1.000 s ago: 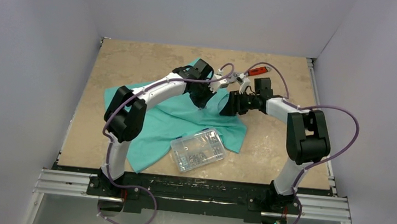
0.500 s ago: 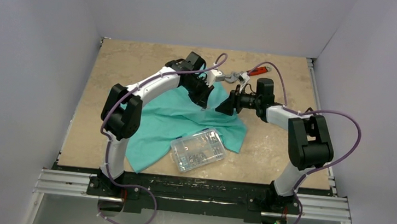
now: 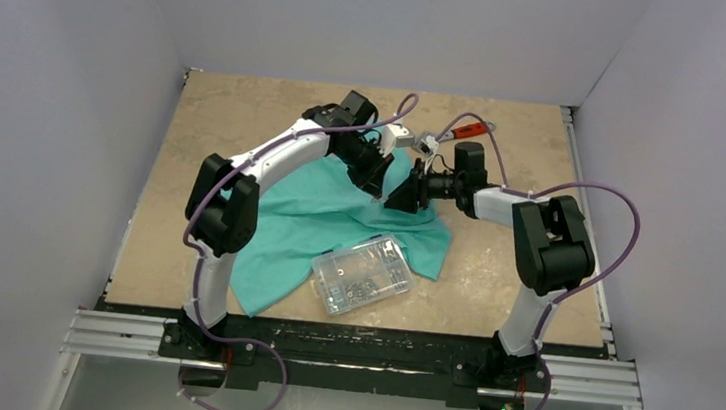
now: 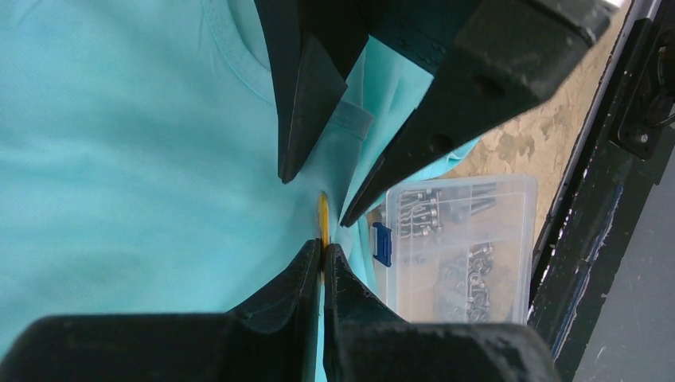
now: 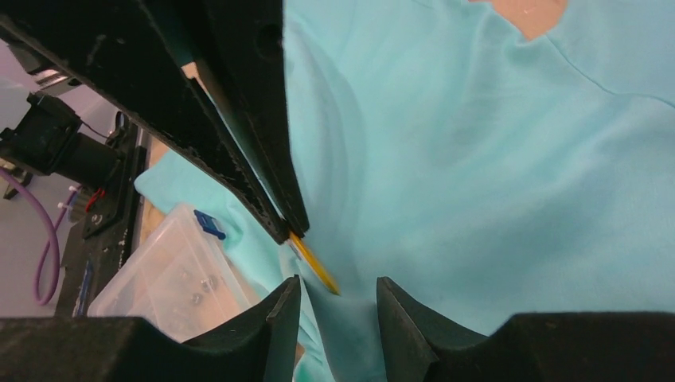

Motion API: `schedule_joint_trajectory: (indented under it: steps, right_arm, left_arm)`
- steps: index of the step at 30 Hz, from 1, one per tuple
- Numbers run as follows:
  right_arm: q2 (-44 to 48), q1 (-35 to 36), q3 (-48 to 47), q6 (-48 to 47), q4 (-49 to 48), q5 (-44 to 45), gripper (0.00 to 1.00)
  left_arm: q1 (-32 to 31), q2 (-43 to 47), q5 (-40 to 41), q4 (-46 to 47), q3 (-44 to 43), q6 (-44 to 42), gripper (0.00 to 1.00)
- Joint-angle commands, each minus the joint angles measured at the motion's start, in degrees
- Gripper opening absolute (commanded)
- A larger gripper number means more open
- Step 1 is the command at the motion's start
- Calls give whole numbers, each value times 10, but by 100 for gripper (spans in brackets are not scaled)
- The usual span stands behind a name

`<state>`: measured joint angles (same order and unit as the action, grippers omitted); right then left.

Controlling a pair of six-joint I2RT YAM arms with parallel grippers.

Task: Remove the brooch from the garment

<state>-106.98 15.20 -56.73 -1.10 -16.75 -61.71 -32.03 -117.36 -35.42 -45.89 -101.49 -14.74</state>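
The garment's raised fold covers the brooch's back, so my right gripper will steady the brooch while my left gripper opens and takes its edge point(image 4: 324, 219) with the back clear.
The teal-green garment point(image 3: 298, 214) lies spread on the table and fills both wrist views point(image 4: 119, 159) point(image 5: 493, 159). The brooch point(image 4: 323, 225) is a thin orange-yellow disc seen edge-on on the fabric; it also shows in the right wrist view point(image 5: 316, 266). My left gripper point(image 4: 322, 247) is shut on the brooch's edge, its tips near the shirt's collar point(image 3: 379, 188). My right gripper point(image 5: 334, 285) is open, its fingers either side of a raised fold of fabric just below the brooch, facing the left gripper tip to tip point(image 3: 402, 201). The brooch is hidden in the top view.
A clear plastic box of screws point(image 3: 362, 273) lies on the shirt's front right part, close below the grippers; it also shows in the wrist views point(image 4: 462, 247) point(image 5: 171, 274). A red-handled wrench point(image 3: 469, 131) lies at the back behind the right arm.
My right gripper has moved left, up to the left gripper over the shirt. The left wrist turned and shifted slightly back-left between the first two frames, then held still.
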Motion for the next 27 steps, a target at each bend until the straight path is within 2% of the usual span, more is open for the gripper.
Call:
schedule_joint_trajectory:
  steps: [1, 6, 14, 20, 21, 24, 27]
  right_arm:
    - [3, 9, -32, -47, 8, -26, 43]
    - [4, 14, -44, -74, 29, -28, 37]
    - [0, 20, -73, -159, 130, -31, 2]
    - [8, 24, -72, -159, 134, -38, 0]
    - [9, 25, -71, -154, 130, -38, 0]
    - [8, 24, -63, -92, 91, -40, 0]
    - [7, 23, -38, 7, 5, -15, 0]
  left_arm:
    - [-1, -8, -28, -8, -31, -20, 0]
    - [-1, -12, -31, -13, -33, -26, 0]
    - [3, -16, -28, -11, -36, -18, 0]
    - [7, -19, -29, -11, -41, -11, 0]
    - [7, -17, -20, -8, -40, -6, 3]
    - [18, 1, 4, 25, -17, 26, 29]
    - [44, 15, -6, 27, -6, 54, 43]
